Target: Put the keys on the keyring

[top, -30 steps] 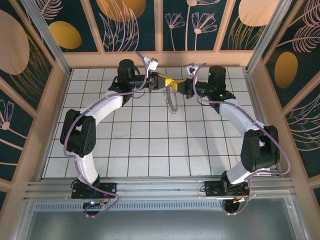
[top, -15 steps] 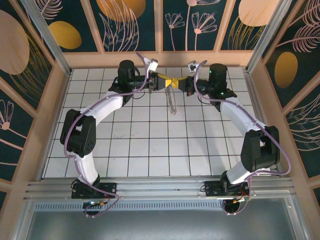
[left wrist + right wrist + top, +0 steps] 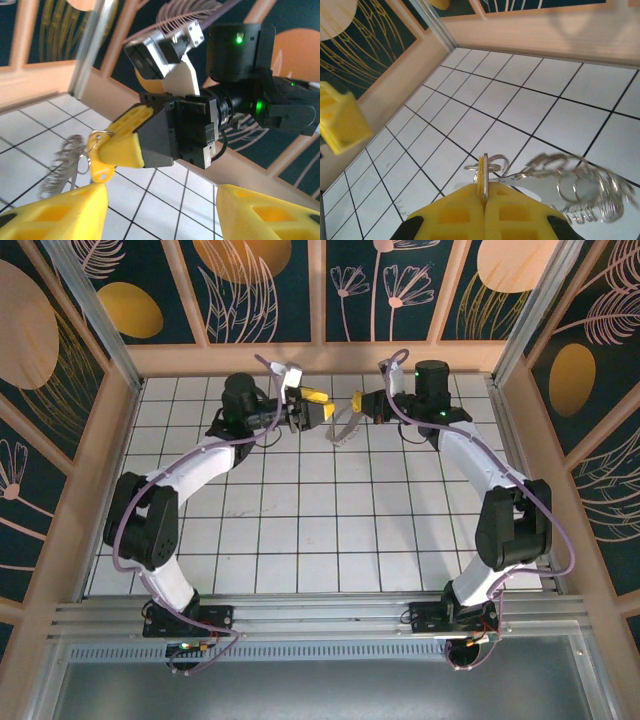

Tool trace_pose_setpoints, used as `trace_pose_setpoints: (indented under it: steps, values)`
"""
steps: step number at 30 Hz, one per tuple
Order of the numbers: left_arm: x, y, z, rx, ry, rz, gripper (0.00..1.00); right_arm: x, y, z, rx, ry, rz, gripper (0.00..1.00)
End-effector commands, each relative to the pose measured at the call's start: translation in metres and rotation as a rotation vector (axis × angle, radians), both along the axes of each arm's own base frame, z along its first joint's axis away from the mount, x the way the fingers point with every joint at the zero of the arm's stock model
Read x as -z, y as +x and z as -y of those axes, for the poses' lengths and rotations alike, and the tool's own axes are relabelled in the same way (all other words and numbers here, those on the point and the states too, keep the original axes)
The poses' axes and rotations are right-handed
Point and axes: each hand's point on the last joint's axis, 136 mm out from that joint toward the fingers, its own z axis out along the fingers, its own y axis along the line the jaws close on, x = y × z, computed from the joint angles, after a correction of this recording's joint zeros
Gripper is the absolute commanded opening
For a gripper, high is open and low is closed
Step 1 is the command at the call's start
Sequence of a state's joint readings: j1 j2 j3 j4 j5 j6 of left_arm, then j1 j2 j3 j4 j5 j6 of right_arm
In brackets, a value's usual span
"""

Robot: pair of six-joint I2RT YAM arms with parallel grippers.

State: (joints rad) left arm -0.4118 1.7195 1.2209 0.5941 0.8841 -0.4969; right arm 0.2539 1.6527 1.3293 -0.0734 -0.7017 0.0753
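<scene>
The key will leave my right gripper on the bare white tiles (image 3: 300,481) near the floor's middle.
My right gripper (image 3: 357,403) (image 3: 484,192) is shut on the tag (image 3: 483,176), seen edge-on between its yellow fingers (image 3: 455,212). In the left wrist view the tag's yellow end (image 3: 100,162) sticks out from those fingers. A small ring runs through the tag. The silvery keyring (image 3: 590,192) (image 3: 343,428) (image 3: 62,162) hangs from it over the far tiles. My left gripper (image 3: 322,408) (image 3: 160,212) is open. It stands just left of the tag with nothing between its fingers (image 3: 60,212).
The wooden back wall (image 3: 320,358) runs close behind both grippers. White tiled floor (image 3: 300,520) stretches toward the arm bases. Side walls and metal posts (image 3: 90,320) bound the table left and right.
The left gripper has opened and drawn back to the left, away from the tag. The right gripper has kept the tag, and the keyring has swung beneath it.
</scene>
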Motion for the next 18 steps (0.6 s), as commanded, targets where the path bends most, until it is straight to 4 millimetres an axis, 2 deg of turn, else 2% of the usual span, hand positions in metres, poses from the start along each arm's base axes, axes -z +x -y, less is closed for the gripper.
trace_pose_setpoints:
  steps: [1,5,12,15,18]
  values:
    - [-0.030,0.013,-0.030,-0.160,-0.076,0.045,0.60,-0.007,0.013,0.001,0.008,-0.011,0.027,0.00]
    - [-0.030,0.018,-0.050,-0.249,-0.088,0.019,0.61,0.003,0.028,-0.004,0.004,-0.001,0.003,0.00]
    - [-0.025,0.015,-0.061,-0.283,-0.075,0.011,0.62,0.018,0.068,-0.016,0.001,-0.003,-0.036,0.00]
    - [-0.022,0.014,-0.063,-0.288,-0.070,0.009,0.62,0.024,0.076,-0.022,-0.008,0.001,-0.051,0.00]
    - [-0.021,0.014,-0.065,-0.291,-0.070,0.008,0.62,0.033,0.076,-0.028,-0.017,0.001,-0.068,0.00]
